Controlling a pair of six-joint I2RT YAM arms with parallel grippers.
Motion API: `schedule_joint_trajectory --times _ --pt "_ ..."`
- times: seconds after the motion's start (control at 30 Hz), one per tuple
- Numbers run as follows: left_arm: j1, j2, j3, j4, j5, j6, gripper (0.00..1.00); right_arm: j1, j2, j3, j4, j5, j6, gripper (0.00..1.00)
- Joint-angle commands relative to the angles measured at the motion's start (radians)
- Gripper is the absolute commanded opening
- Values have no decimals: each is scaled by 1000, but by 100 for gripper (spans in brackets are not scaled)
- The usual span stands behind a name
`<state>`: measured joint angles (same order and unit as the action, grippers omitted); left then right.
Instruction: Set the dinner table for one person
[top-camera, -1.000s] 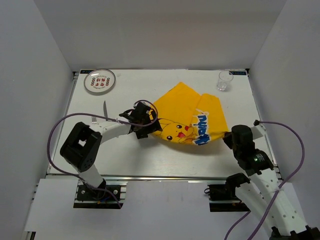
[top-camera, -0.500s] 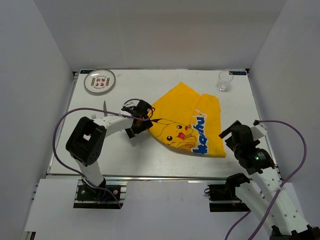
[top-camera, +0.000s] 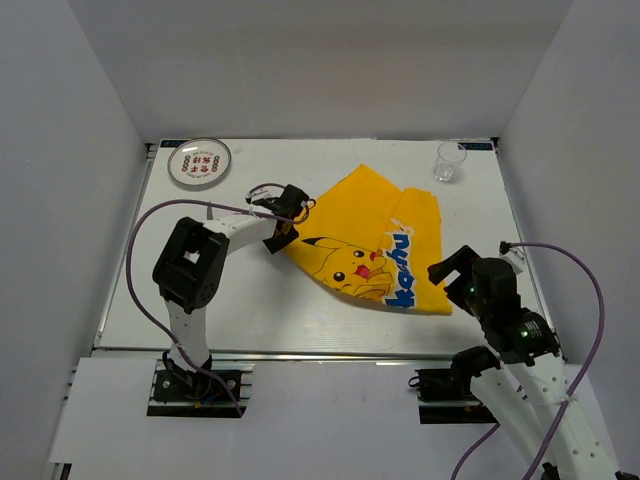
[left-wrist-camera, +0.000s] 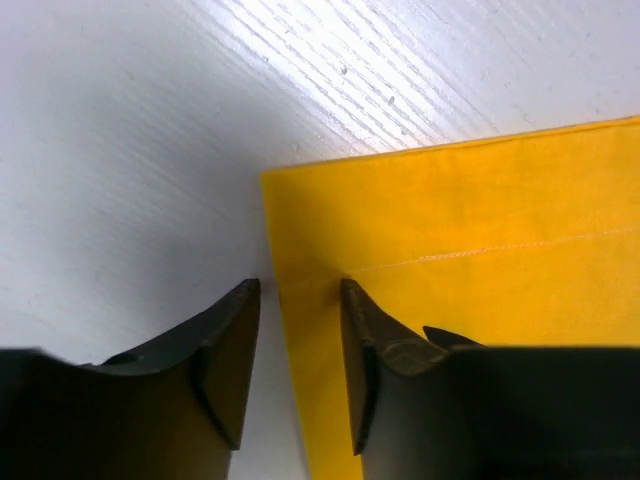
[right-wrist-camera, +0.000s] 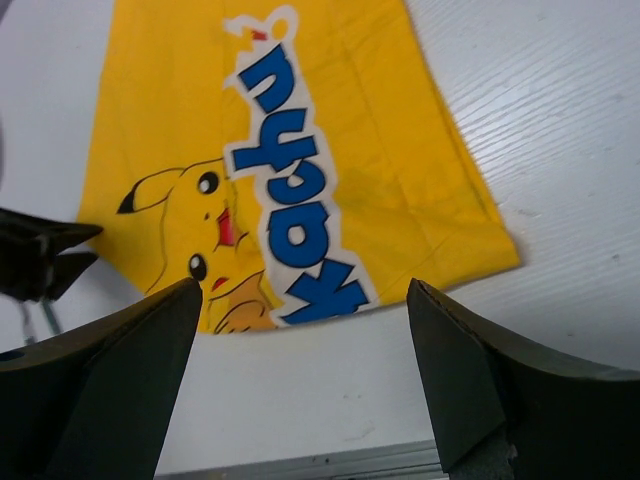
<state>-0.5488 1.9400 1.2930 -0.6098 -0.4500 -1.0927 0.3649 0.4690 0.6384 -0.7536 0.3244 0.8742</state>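
Observation:
The robot's right gripper will close on the near corner (top-camera: 446, 309) (right-wrist-camera: 508, 257) of the yellow placemat, next to the blue letters, as both grippers should lift the cloth together.
The yellow Pikachu-print placemat (top-camera: 370, 235) lies spread at an angle on the white dinner table (top-camera: 250, 300), right of centre. My left gripper (top-camera: 282, 236) sits low at the cloth's left corner. In the left wrist view its jaws (left-wrist-camera: 300, 285) stand narrowly apart and straddle the placemat's (left-wrist-camera: 480, 230) edge. One finger is over the cloth and the other over bare table, and the cloth lies flat. My right gripper (top-camera: 472, 262) hovers wide open near the front right. In its wrist view it (right-wrist-camera: 302, 285) is just short of the placemat's (right-wrist-camera: 330, 150) near edge, with nothing between the fingers.
A small patterned plate (top-camera: 199, 162) sits at the back left corner. A clear glass (top-camera: 450, 160) stands at the back right. The table's metal rail (right-wrist-camera: 320, 462) runs just below the right gripper. White walls enclose three sides.
The right gripper let go of the placemat, opened wide and drew back toward the front. The cloth's near right corner now lies flat. The left gripper moved to the left corner and its jaws narrowed.

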Motion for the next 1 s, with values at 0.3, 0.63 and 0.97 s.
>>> schedule_joint_trajectory --times 0.3,0.63,0.97 --pt "12 -4 -40 30 -16 -23 0 0 -205 -190 -3 -124 420 89" --pt "12 -62 9 42 20 48 0 5 -83 -292 5 -99 683 89" --pt "12 -75 54 25 46 59 0 3 -23 -305 -82 -2 890 86"
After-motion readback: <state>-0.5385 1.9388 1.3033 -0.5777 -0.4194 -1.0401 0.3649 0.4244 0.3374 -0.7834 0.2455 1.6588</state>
